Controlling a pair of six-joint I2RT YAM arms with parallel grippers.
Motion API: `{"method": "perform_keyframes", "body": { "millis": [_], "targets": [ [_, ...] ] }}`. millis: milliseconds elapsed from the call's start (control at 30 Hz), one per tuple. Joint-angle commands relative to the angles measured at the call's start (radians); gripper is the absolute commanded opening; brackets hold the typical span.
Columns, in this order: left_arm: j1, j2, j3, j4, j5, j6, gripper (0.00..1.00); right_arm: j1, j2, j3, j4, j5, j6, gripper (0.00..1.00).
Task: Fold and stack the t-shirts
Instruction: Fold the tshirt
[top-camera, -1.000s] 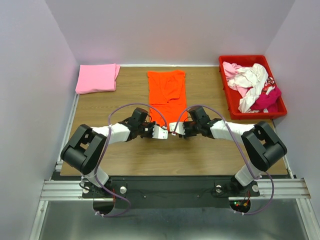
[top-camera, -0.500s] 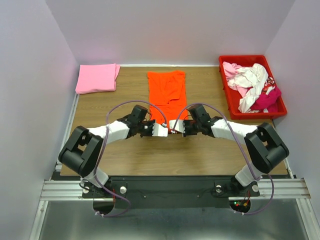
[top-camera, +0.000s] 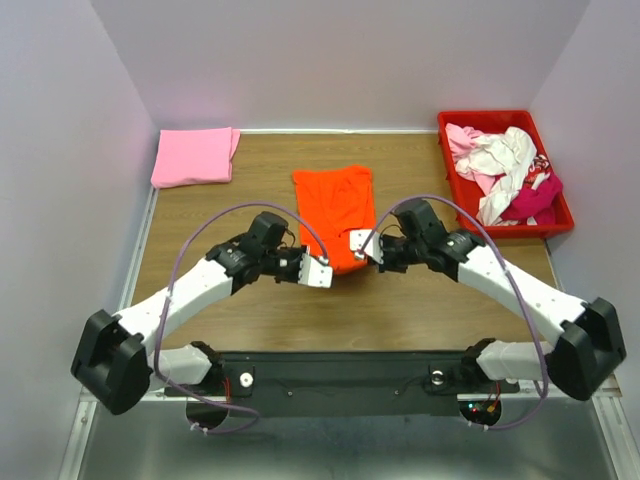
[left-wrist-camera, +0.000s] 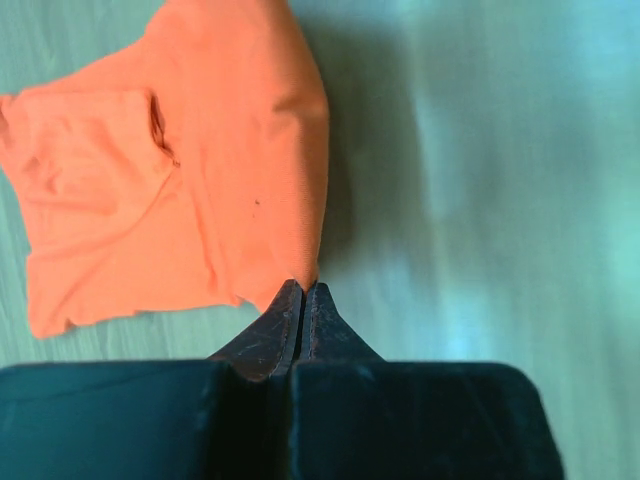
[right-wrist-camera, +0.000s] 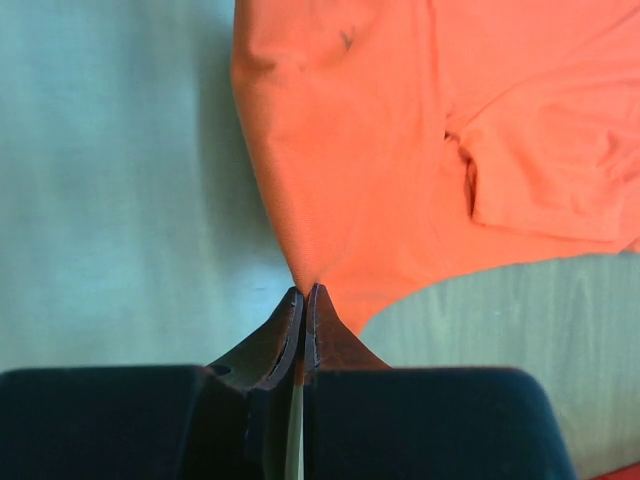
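I should let go of the bright orange t-shirt with my left gripper on the bare table (top-camera: 342, 311) (left-wrist-camera: 490, 125) beside the middle of the table's near edge.
The bright orange t-shirt (top-camera: 335, 205) lies in the middle of the table, with its near end raised. My left gripper (top-camera: 324, 270) is shut on the near left corner of this shirt; in the left wrist view the cloth (left-wrist-camera: 210, 180) runs out of the closed tips (left-wrist-camera: 303, 288). On the near right corner my right gripper (top-camera: 355, 243) is shut too, and the right wrist view shows orange cloth (right-wrist-camera: 400, 150) pinched at its tips (right-wrist-camera: 304, 290). A folded light pink t-shirt (top-camera: 194, 156) lies at the far left. White and magenta t-shirts (top-camera: 505, 170) are heaped in a crate.
The red plastic crate (top-camera: 487, 116) stands at the far right of the table, against the right wall. Purple cables loop over both arms. Walls close off the table at the left, back and right.
Both grippers have shut on the orange t-shirt's near corners and lifted them. Both arms have risen higher over the table, and the shirt now looks shorter.
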Motion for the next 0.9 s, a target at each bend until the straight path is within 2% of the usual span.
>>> {"method": "perform_keyframes", "body": {
  "millis": [0,100,167,233,333,533,867],
  "targets": [
    [-0.101,-0.144,-0.069,-0.151,0.057,0.006,0.0,0.086,-0.145,-0.03,-0.182,-0.073,0.077,0.01],
    [-0.181,-0.244,-0.099,-0.266,0.109,-0.031,0.0,0.182,-0.249,-0.025,-0.27,-0.124,0.152,0.0],
    [-0.226,-0.322,-0.117,-0.292,0.116,-0.052,0.0,0.262,-0.301,-0.032,-0.282,-0.165,0.258,0.01],
    [-0.258,-0.379,-0.149,-0.295,0.131,-0.097,0.0,0.291,-0.337,-0.062,-0.276,-0.188,0.34,0.01],
    [-0.275,-0.447,-0.151,-0.309,0.174,-0.134,0.0,0.302,-0.377,-0.096,-0.264,-0.187,0.365,0.01],
    [-0.28,-0.362,-0.073,-0.318,0.097,-0.175,0.0,0.301,-0.351,-0.064,-0.269,-0.084,0.318,0.01],
    [-0.174,-0.136,0.073,-0.326,0.128,-0.014,0.0,0.287,-0.369,-0.084,-0.272,0.011,0.258,0.0]
  ]
}}
